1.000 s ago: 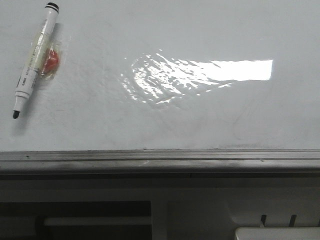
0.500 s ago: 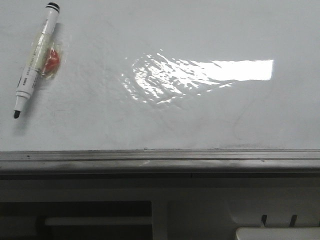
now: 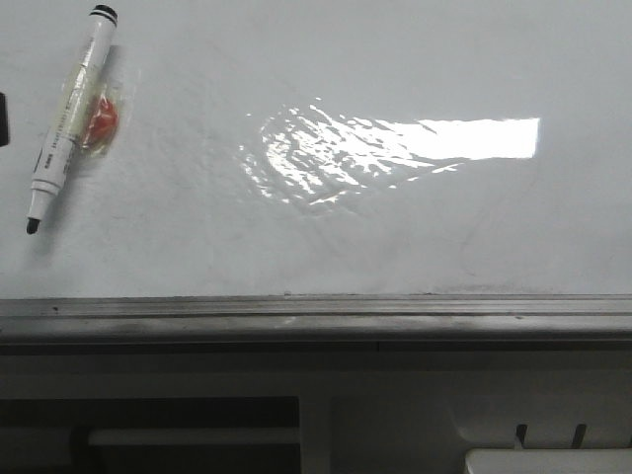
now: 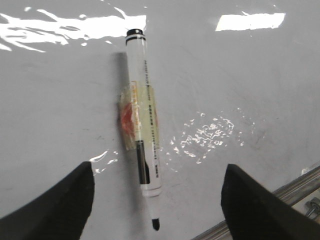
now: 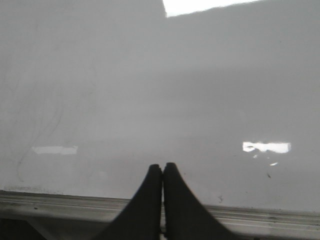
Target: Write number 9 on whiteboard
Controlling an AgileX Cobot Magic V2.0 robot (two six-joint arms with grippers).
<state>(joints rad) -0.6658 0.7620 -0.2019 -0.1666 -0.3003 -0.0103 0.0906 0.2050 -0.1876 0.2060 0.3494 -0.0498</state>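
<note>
I need to close my right gripper on the white marker pen's back end (image 3: 100,29), opposite its black tip, once my left gripper holds the pen up.
The whiteboard (image 3: 395,227) is glossy white with a bright glare patch (image 3: 395,143) and a grey metal edge rail (image 3: 316,314) along its near side. No number 9 shows on it; I see only faint smudges. A white marker pen (image 3: 69,118) with a black tip lies at the far left, with clear tape and a red blob (image 3: 103,118) on its barrel. In the left wrist view my left gripper (image 4: 157,169) is open above the board, and the pen (image 4: 144,125) lies between its fingers, untouched. My right gripper (image 5: 163,166) is shut and empty over the rail (image 5: 60,202).
Below the rail is the white robot base with dark slots (image 3: 197,434). A white object (image 3: 548,461) sits at the bottom right corner. A small dark piece (image 3: 3,118) shows at the front view's left edge, next to the pen.
A small dark piece has come into the front view at the left edge beside the pen. The pen and the board have not moved.
</note>
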